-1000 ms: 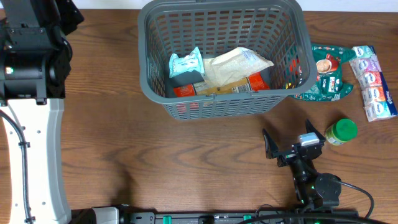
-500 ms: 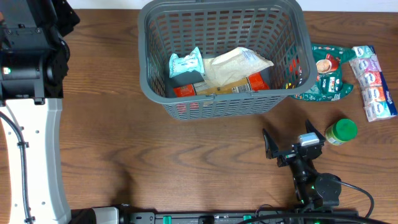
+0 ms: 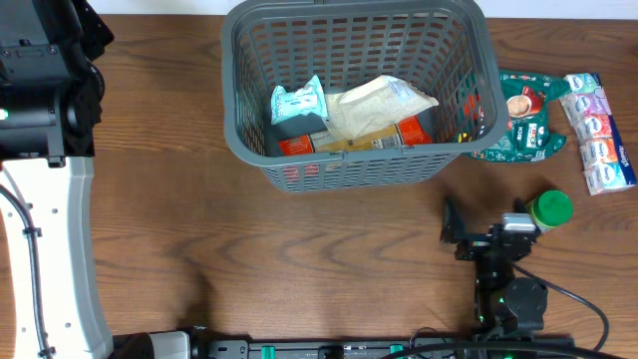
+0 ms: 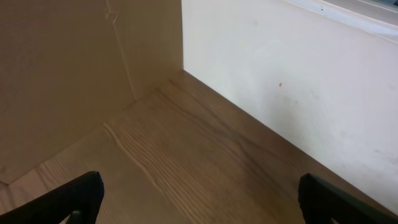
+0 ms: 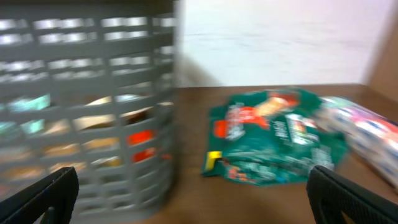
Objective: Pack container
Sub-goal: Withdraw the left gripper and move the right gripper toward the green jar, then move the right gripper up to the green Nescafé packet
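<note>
My right gripper is to go next to the green coffee bag beside the basket and close on the bag's printed cup (image 3: 523,106) (image 5: 278,107) near its middle.
The dark grey basket (image 3: 354,160) stands at the back centre and holds a light blue packet (image 3: 297,102), a cream bag (image 3: 384,100) and a red box (image 3: 414,132). It also shows blurred on the left in the right wrist view (image 5: 87,93). My right gripper (image 3: 485,219) is open and empty, low over the table in front of the basket, right beside the green-lidded jar (image 3: 548,209). In its own view its fingers (image 5: 193,196) are wide apart. My left gripper (image 4: 205,199) is open and empty over bare wood near a white wall.
A green coffee bag (image 3: 523,125) lies right of the basket and shows in the right wrist view (image 5: 273,137). A pack of tissues (image 3: 596,130) lies at the far right. The left arm's body (image 3: 40,100) is at the far left.
My right gripper has moved right, closer to the green-lidded jar. The left arm has shifted slightly left. The basket and its contents have not moved.
</note>
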